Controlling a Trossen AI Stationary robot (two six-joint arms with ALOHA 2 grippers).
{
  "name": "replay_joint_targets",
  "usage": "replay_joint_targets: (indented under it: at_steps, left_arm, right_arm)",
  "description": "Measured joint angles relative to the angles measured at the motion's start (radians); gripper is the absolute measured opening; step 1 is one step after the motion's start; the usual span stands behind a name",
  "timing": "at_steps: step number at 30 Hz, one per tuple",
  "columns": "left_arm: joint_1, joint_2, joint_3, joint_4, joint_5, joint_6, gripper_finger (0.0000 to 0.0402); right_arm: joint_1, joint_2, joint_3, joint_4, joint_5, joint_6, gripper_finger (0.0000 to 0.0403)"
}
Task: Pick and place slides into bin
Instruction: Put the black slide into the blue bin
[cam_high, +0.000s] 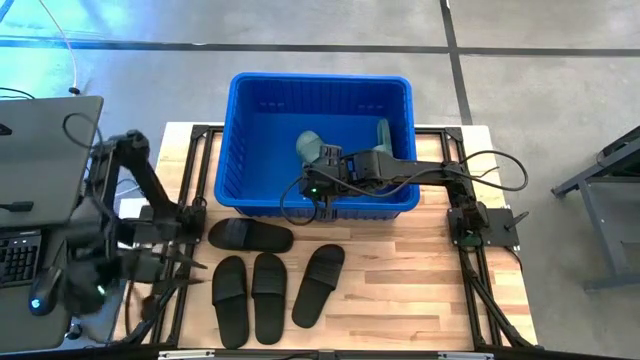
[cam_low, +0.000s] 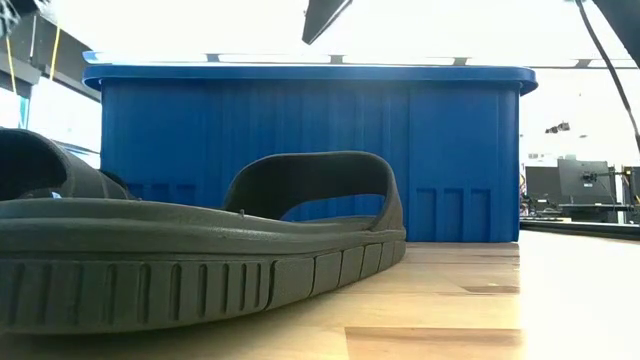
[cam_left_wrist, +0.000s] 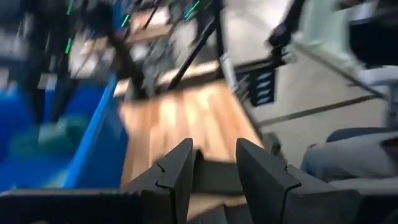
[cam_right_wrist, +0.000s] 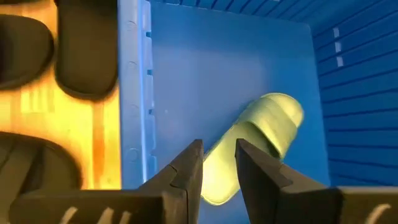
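Next, my left gripper closes on the strap's edge (cam_high: 244, 235) of the black slide that lies sideways just in front of the blue bin.
The blue bin (cam_high: 320, 95) stands at the table's far middle and also shows in the low view (cam_low: 310, 150). Two sage green slides (cam_high: 318, 148) (cam_high: 383, 135) lie on its floor; the right wrist view shows one (cam_right_wrist: 264, 140). Several black slides lie on the table in front of the bin: one crosswise (cam_high: 250, 236) and three side by side (cam_high: 229, 298) (cam_high: 268, 296) (cam_high: 319, 284). My right gripper (cam_high: 316, 190) (cam_right_wrist: 217, 155) hovers over the bin's near part, fingers slightly apart, empty. My left gripper (cam_high: 188, 265) (cam_left_wrist: 214, 165) is at the table's left, slightly open, empty.
A black slide (cam_low: 200, 250) lies close in front of the low camera, with another (cam_low: 40, 170) behind it at the left. A laptop (cam_high: 45, 150) and a keyboard sit left of the table. Bare wood shows at the table's right (cam_high: 430, 280).
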Motion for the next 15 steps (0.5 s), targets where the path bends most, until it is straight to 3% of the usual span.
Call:
replay_joint_targets:
  at_steps: [3, 7, 10, 15]
  left_arm:
    - [0.056, 0.097, 0.069, -0.251, 0.116, -0.281, 0.0115]
    - [0.181, 0.178, 0.101, -0.5, 0.34, -0.464, 0.0115]
    - [0.272, 0.211, 0.1, -0.578, 0.43, -0.481, 0.0115]
    - [0.394, 0.233, 0.092, -0.543, 0.484, -0.368, 0.0115]
  right_arm:
    - [0.0, 0.0, 0.0, 0.0, -0.039, 0.021, 0.0085]
    - [0.0, 0.0, 0.0, 0.0, -0.064, 0.028, 0.0085]
    - [0.0, 0.0, 0.0, 0.0, -0.064, 0.029, 0.0085]
    - [0.0, 0.0, 0.0, 0.0, -0.064, 0.028, 0.0085]
